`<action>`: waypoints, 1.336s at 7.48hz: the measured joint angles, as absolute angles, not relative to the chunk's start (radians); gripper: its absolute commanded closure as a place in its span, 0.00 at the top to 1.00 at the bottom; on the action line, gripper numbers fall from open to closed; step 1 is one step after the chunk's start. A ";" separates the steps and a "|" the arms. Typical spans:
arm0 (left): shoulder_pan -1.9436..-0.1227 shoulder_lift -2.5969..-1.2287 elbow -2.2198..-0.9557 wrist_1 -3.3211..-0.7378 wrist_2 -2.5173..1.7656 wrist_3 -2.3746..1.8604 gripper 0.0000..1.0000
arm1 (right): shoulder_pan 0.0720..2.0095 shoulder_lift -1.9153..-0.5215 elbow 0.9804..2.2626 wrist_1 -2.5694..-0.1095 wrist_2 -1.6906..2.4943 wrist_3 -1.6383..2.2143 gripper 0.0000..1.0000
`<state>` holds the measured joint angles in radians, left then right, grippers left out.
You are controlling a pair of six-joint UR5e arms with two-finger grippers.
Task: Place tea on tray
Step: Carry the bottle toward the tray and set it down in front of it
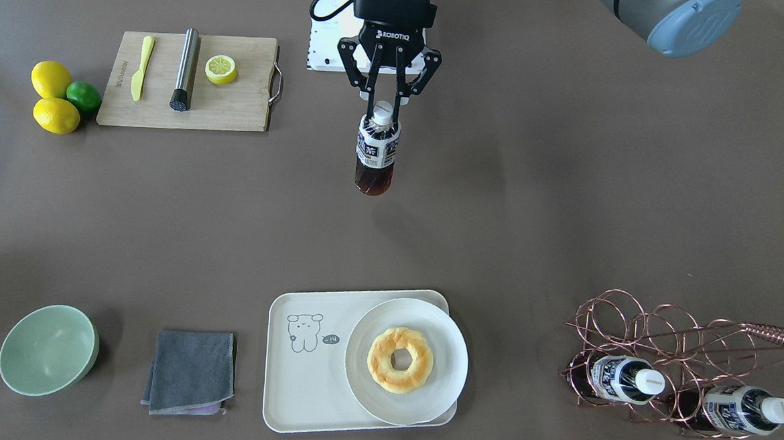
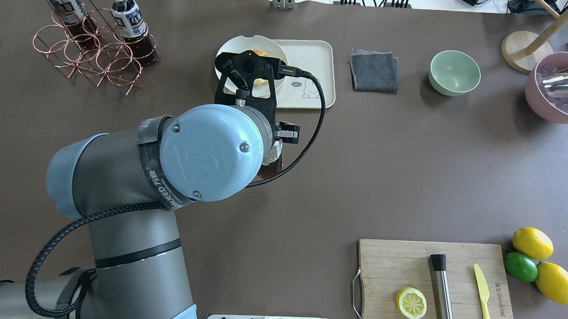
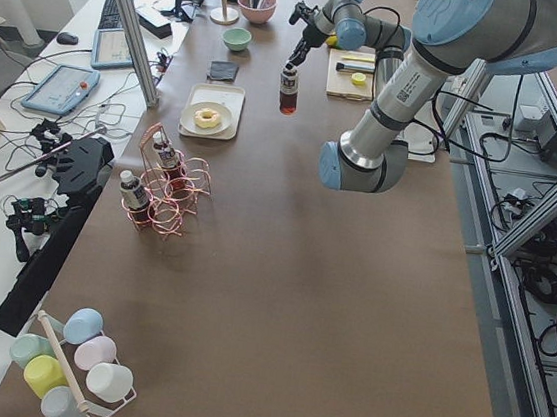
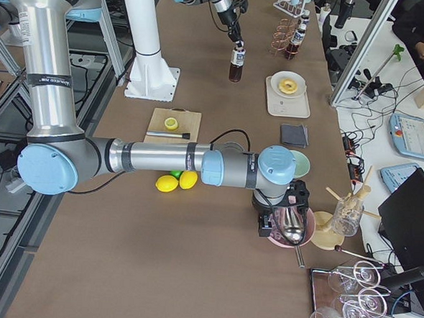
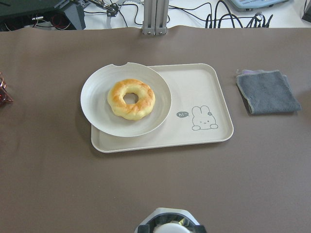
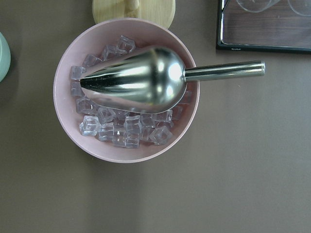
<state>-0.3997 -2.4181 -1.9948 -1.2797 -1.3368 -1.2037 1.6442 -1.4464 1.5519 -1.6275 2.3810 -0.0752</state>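
Note:
Next, I let go of the tea with my left gripper on the bare table [image 1: 358, 209] between the cutting board and the cream tray.
The tea [image 1: 375, 152], a small bottle of dark liquid with a white cap, hangs upright above the middle of the table. My left gripper [image 1: 384, 107] is shut on its neck just under the cap. The cream tray [image 1: 302, 390] with the rabbit drawing lies on the far side from the robot, well beyond the bottle. A white plate [image 1: 448, 357] with a doughnut [image 1: 399, 359] covers one half of it. In the left wrist view the tray [image 5: 194, 87] lies ahead and the bottle's cap [image 5: 170, 228] shows at the bottom edge. My right gripper [image 4: 280, 221] hovers over a pink bowl; whether it is open or shut I cannot tell.
A copper wire rack [image 1: 661, 328] holds two alike bottles [image 1: 625, 378]. A grey cloth [image 1: 191, 370] and a green bowl [image 1: 48, 349] lie beside the tray. A cutting board [image 1: 237, 104] carries a knife, a steel muddler and half a lemon. The pink bowl [image 6: 65, 126] holds ice and a scoop.

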 measured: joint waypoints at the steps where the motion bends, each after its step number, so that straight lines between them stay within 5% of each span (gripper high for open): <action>1: -0.385 -2.430 -1.978 -1.271 -1.317 -1.201 0.00 | 1.644 -1.447 1.551 -1.628 2.381 -0.075 1.00; 10: -0.375 -2.426 -1.845 -1.413 -1.310 -1.195 0.00 | 1.657 -1.450 1.546 -1.628 2.377 -0.071 1.00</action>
<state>-0.3750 -2.4256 -1.8448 -1.4128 -1.3096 -1.1951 1.6568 -1.4504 1.5457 -1.6276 2.3767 -0.0714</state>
